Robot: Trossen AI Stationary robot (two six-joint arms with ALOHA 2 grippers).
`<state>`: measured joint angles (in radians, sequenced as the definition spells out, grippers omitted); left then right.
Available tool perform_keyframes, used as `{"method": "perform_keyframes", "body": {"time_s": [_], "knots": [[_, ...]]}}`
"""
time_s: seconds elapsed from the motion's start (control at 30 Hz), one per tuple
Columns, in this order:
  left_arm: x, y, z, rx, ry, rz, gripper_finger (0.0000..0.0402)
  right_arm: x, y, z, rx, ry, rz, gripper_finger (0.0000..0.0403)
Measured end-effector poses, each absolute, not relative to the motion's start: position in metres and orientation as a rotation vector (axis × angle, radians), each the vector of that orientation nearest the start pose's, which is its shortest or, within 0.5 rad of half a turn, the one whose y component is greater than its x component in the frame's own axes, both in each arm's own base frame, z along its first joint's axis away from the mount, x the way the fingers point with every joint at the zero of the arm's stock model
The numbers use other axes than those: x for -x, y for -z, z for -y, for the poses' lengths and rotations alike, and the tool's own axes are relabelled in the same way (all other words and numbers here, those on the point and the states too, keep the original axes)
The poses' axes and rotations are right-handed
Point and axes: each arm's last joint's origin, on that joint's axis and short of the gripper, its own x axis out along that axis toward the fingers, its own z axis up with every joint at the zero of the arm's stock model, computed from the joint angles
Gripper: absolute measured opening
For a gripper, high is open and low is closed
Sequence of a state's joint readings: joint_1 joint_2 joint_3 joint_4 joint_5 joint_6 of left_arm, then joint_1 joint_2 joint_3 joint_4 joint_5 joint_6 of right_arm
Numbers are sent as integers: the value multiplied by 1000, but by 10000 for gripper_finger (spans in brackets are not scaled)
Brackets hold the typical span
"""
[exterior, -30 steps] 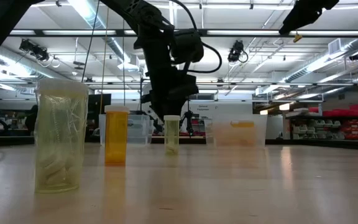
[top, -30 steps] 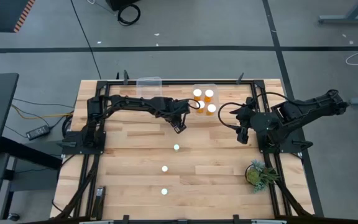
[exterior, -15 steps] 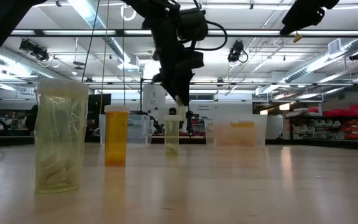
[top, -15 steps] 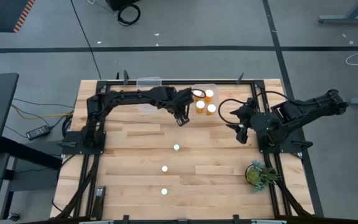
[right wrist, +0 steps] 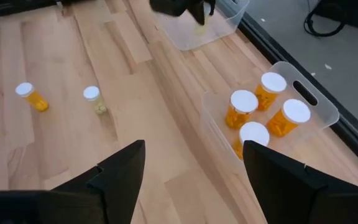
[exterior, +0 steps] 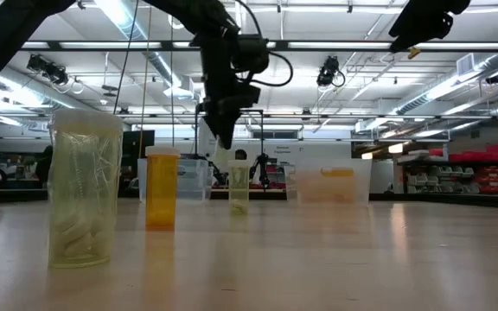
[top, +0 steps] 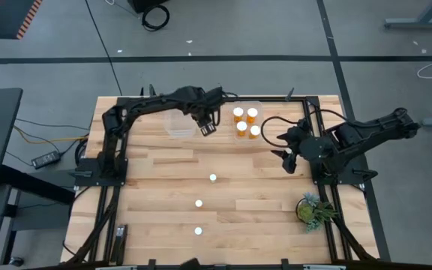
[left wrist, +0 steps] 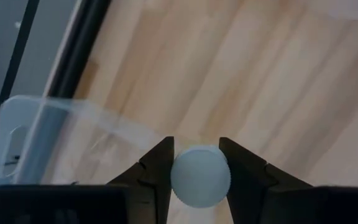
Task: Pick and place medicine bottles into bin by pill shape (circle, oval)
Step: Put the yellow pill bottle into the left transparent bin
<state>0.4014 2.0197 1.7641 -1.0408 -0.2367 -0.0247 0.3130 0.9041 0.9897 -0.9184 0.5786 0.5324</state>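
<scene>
My left gripper will release the medicine bottle inside the empty clear bin (top: pixel 190 118) (left wrist: pixel 101 154), close to its side that faces the orange bottles.
My left gripper (top: pixel 208 129) hangs above the table's far part, just right of the clear left bin (top: pixel 180 120), shut on a small pale medicine bottle with a white cap (left wrist: pixel 200 176). In the right wrist view the bottle (right wrist: pixel 199 17) shows under that gripper, over the bin's rim (right wrist: pixel 197 34). The right clear bin (top: pixel 235 106) holds several orange bottles (top: pixel 252 114). Three more bottles stand upright on the table (top: pixel 213 178), (top: pixel 199 203), (top: pixel 198 231). My right gripper (top: pixel 286 163) waits open at the right, holding nothing. My left gripper pinches the bottle at the rim of its white cap (left wrist: pixel 178 177), one dark finger (left wrist: pixel 157 165) on each side. The fingers come from above, pointing steeply down. The bottle is lifted clear of the table and hangs below the fingers, cap toward the wrist.
A small green potted plant (top: pixel 311 210) stands near the table's right edge. Black frame rails (top: pixel 126 127) run along the table's sides. Bare wood lies between the standing bottles and the bins.
My left gripper has risen and gone toward the table's far edge and a little left, away from the right bin toward the left clear bin, carrying the bottle with it. Its wrist has rolled somewhat on the way.
</scene>
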Motion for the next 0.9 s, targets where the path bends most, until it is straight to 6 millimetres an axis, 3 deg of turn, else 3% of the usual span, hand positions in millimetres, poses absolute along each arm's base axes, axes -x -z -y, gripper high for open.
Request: {"method": "perform_keyframes", "body": {"time_s": [0.5,0.9], "knots": [[-333,-256,-230,243,-715,-1309,123,-164,-318,-35,-124,493,-674,277],[-316,-218,-257,311,-812,-1240,133,-164,-318,-35,-140,506,-665,277]]}}
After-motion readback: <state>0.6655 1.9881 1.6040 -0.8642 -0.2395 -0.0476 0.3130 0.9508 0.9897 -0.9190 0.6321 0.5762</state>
